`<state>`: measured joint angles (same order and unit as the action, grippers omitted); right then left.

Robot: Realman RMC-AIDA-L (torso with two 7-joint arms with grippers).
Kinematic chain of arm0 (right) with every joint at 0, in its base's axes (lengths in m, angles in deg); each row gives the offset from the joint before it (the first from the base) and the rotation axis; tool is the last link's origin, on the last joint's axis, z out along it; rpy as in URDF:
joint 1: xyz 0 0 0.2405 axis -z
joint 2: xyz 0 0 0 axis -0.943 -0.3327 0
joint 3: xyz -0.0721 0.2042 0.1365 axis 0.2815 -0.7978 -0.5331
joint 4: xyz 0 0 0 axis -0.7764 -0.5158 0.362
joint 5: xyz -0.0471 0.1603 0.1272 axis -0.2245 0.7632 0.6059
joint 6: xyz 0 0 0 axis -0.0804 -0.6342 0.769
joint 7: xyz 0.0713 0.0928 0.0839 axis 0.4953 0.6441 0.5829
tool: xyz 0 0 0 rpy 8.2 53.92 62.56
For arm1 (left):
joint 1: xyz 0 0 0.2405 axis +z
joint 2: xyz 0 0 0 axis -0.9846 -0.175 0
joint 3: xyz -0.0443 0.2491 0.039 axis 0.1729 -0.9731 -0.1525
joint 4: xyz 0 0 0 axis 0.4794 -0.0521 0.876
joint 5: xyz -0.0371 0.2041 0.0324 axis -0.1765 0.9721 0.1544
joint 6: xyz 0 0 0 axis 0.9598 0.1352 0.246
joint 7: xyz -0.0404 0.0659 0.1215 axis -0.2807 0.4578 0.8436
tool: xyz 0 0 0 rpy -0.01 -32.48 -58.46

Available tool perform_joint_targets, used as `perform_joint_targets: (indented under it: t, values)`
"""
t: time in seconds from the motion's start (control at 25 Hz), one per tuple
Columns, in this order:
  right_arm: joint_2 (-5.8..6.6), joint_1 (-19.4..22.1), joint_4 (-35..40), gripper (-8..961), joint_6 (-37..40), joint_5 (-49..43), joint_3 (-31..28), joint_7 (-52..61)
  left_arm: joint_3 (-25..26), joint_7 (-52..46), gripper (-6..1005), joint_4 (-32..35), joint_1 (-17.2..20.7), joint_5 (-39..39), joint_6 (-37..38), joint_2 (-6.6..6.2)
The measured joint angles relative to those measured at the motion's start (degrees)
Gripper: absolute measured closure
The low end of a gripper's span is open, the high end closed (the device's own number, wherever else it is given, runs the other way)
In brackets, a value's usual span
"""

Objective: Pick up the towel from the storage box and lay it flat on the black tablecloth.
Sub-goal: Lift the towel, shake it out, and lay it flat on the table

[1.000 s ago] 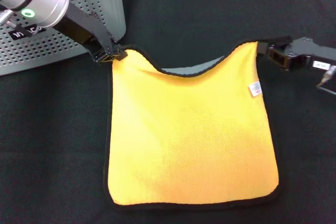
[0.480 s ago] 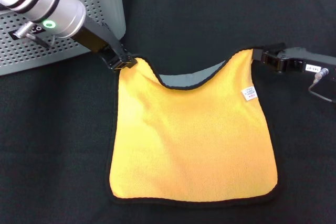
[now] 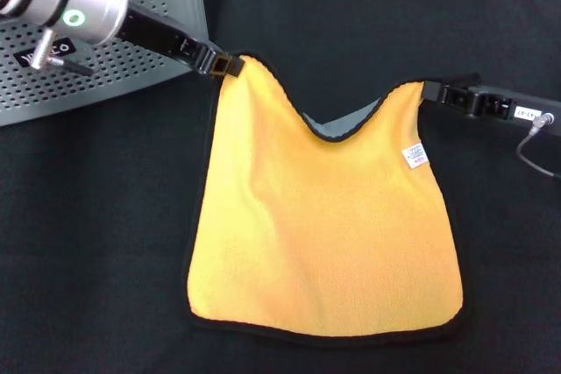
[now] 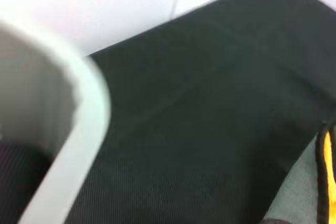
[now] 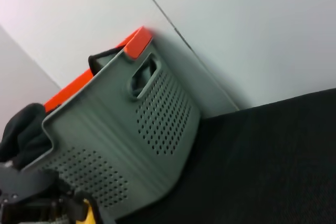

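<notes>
Next, I let go of the towel's corner on the black tablecloth point(image 3: 225, 104) with my left gripper, next to the nearest corner of the storage box.
The towel point(image 3: 324, 225), yellow-orange side up with a dark trim, is spread over the black tablecloth point(image 3: 88, 243) in the head view. Its far edge sags in the middle and shows the grey underside. My left gripper point(image 3: 226, 65) is shut on the towel's far left corner. My right gripper point(image 3: 431, 92) is shut on the far right corner. A white tag sits near that corner. The storage box point(image 3: 96, 67), grey-green and perforated, stands at the far left behind my left arm. The right wrist view shows the storage box point(image 5: 142, 129) and my left gripper point(image 5: 68, 205) holding a yellow corner.
An orange strip point(image 5: 131, 45) runs along the box's rim. The towel's edge point(image 4: 326, 177) shows in the left wrist view, above the tablecloth point(image 4: 199, 114). Black cloth extends on both sides of the towel.
My left gripper has carried its towel corner farther away and to the right, drawing the left edge into a slant. The sag in the far edge has narrowed and deepened. The right gripper has barely moved.
</notes>
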<state>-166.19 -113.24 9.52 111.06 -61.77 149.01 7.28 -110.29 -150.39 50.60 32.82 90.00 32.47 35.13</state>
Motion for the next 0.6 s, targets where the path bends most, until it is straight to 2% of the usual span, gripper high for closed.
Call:
perform_joint_targets:
  t: [0.2,0.4,0.6]
  values:
    - [0.17,0.0,-0.28,942,0.19,0.0,-0.02,3.92,0.75,-3.1,981,-2.01,2.95,-3.55,-0.02,-0.23]
    - [0.1,1.32,-0.33,942,-0.36,0.47,-0.11,8.32,3.95,-4.18,980,-5.54,5.87,-5.58,0.0,-0.35]
    - [0.23,1.88,-0.61,942,-0.72,0.73,-0.12,11.03,4.14,-4.52,979,-6.22,7.92,-8.38,-0.8,-0.22]
